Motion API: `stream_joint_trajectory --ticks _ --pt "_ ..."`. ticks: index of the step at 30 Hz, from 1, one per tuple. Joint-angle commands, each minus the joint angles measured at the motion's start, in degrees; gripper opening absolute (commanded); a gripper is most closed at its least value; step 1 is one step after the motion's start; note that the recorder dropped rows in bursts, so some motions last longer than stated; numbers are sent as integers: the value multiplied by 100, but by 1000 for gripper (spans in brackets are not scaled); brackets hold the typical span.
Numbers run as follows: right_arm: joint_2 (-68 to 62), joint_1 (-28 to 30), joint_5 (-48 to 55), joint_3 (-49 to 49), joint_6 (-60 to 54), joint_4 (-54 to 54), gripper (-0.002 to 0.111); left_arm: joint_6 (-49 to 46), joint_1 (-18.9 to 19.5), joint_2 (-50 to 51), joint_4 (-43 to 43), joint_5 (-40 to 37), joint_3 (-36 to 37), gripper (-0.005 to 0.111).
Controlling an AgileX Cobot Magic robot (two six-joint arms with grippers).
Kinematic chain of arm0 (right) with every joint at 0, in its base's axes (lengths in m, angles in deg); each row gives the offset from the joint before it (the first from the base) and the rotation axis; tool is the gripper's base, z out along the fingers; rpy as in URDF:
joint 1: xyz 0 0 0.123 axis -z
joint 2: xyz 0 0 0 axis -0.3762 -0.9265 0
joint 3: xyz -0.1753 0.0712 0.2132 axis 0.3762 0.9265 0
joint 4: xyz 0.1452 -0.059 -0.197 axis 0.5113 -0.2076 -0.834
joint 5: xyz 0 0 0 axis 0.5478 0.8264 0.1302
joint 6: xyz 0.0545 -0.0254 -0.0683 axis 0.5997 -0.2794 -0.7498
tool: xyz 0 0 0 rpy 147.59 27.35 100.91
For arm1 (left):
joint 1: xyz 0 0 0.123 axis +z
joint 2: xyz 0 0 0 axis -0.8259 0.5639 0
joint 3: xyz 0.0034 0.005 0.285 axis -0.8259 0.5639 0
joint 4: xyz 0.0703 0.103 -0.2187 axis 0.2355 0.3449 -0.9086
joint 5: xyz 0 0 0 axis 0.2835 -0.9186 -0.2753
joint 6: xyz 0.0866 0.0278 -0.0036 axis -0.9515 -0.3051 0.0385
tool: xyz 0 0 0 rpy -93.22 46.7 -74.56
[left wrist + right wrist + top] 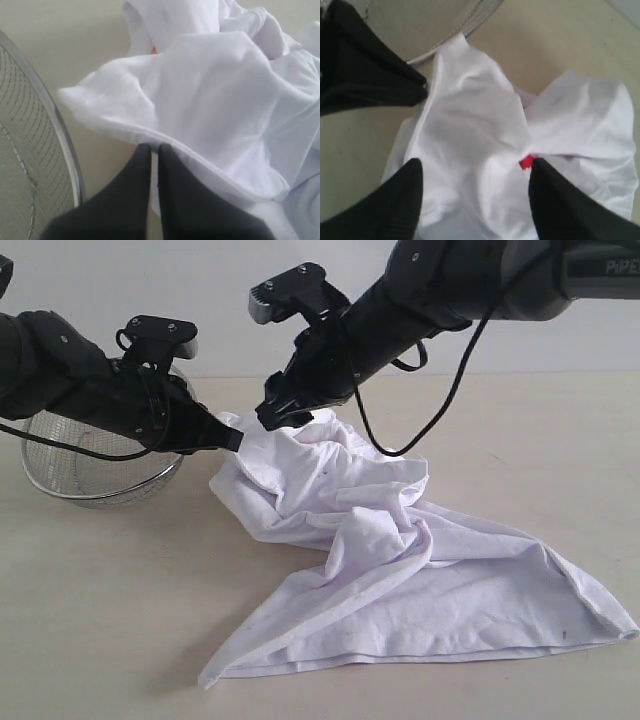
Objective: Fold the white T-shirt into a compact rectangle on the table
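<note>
The white T-shirt sits bunched high beside the basket, so the robot's right gripper will pinch the T-shirt's fold (pixel 482 172) and pull it away from the basket to spread it out before folding.
The white T-shirt (pixel 400 560) lies crumpled on the table (pixel 100 590), bunched high at its back left and spread flat toward the front right. My left gripper (pixel 237 440) is shut on the shirt's hemmed edge (pixel 165 137) at the bunch's left side, next to the basket. The right gripper (pixel 285 415) hangs open just over the top of the bunch. Its two fingers straddle a ridge of the T-shirt (pixel 470 130) without pinching it. A small red patch (pixel 526 161) shows beside one right fingertip. In the right wrist view my left gripper (pixel 420 87) touches the cloth's edge.
A silver wire-mesh basket (pixel 95 465) stands at the back left, right behind the left arm and close to the shirt; its rim (pixel 60 140) runs beside the left fingers. A black cable (pixel 440 410) loops down from the right arm.
</note>
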State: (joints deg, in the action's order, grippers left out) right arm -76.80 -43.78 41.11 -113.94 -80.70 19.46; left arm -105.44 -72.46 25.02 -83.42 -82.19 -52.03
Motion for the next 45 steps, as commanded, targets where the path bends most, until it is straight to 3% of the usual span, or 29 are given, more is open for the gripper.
stream_joint_trajectory --ticks 1,3,8,12,16,21,31,35,45 --pt "-106 -117 -455 -29 39 22 34 36 24 -6 13 -42 -34 4" --pt "-193 -117 -465 -29 39 23 31 36 24 -6 13 -42 -34 4" --pt "-379 -117 -465 -29 49 -5 57 36 24 -6 13 -42 -34 4" --pt "-477 -117 -527 -29 132 7 59 36 24 -6 13 -42 -34 4" --pt "-616 -117 -566 -29 132 17 44 36 24 -6 13 -28 -34 4" --pt "-638 -117 -569 -29 132 -5 0 36 24 -6 13 -17 -34 4" --pt "137 86 -711 -29 402 -817 0 36 24 -6 13 -17 -34 4" --pt "191 620 -599 -29 993 -1239 0 36 24 -6 -20 -17 -34 4" --pt "-39 1738 -679 -29 980 -1208 0 36 -57 -6 -42 -1 -34 4"
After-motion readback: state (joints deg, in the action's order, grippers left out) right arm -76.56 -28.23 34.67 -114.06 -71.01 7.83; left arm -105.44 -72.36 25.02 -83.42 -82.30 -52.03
